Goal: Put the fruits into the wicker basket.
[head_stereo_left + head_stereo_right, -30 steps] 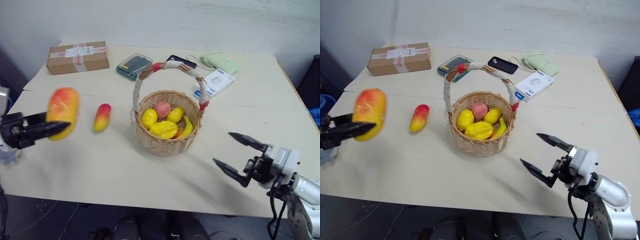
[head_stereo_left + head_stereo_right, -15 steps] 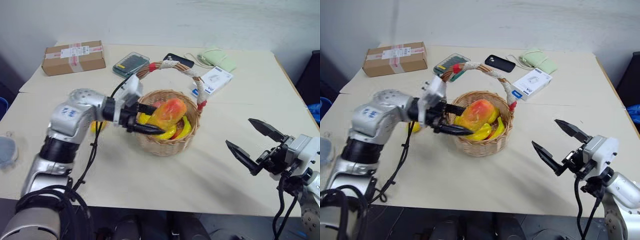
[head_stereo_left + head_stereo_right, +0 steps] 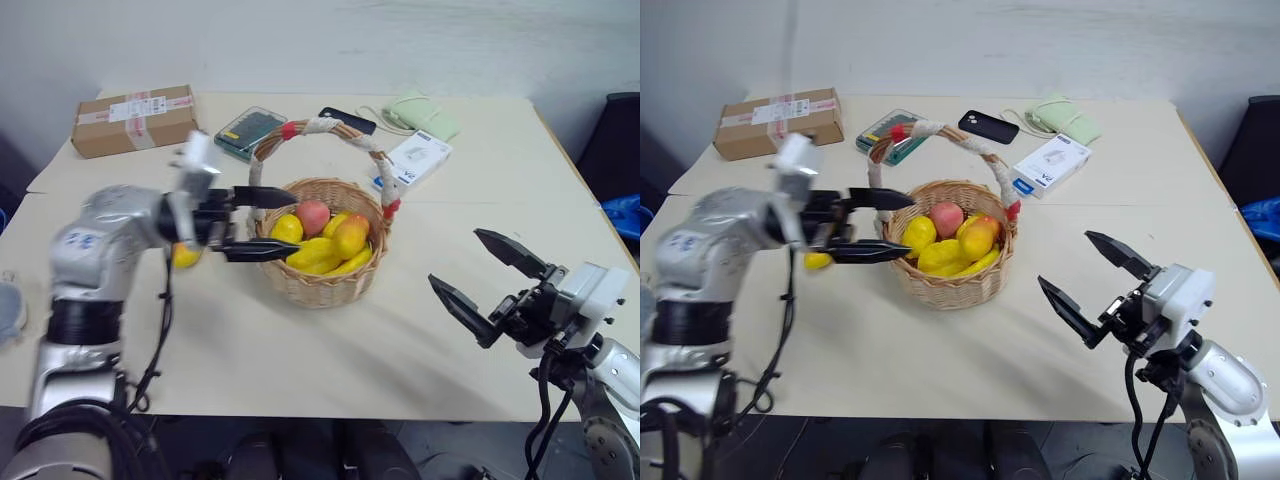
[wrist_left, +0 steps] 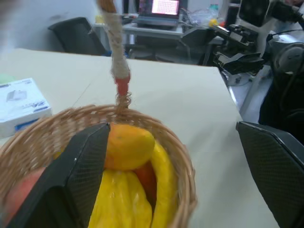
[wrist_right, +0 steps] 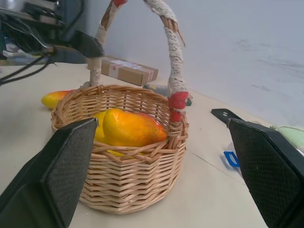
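The robot's right gripper needs to close on the low red band (image 3: 391, 209) (image 5: 177, 103) of the wicker basket's handle, just above the basket's rim near the white carton.
The wicker basket (image 3: 322, 275) stands mid-table and holds several fruits: yellow ones, a pink one (image 3: 313, 214) and a plump orange-red mango (image 3: 349, 237) lying free on top. My left gripper (image 3: 288, 222) hovers level at the basket's left rim, open and empty, pointing across it. In the left wrist view its fingers (image 4: 83, 164) frame the mango (image 4: 128, 145). A long tapered mango (image 3: 818, 261) lies on the table left of the basket, partly hidden behind my left arm. My right gripper (image 3: 455, 258) is open and empty, off to the basket's right.
At the back of the table lie a cardboard box (image 3: 133, 118), a teal case (image 3: 248, 131), a black phone (image 3: 347, 120), a white carton (image 3: 418, 160) and a green cloth (image 3: 420, 113). The basket's tall handle (image 3: 330, 128) arches over the fruits.
My left gripper carried the plump mango from the far left over the basket and opened; the mango now lies among the fruits. The right gripper rose slightly.
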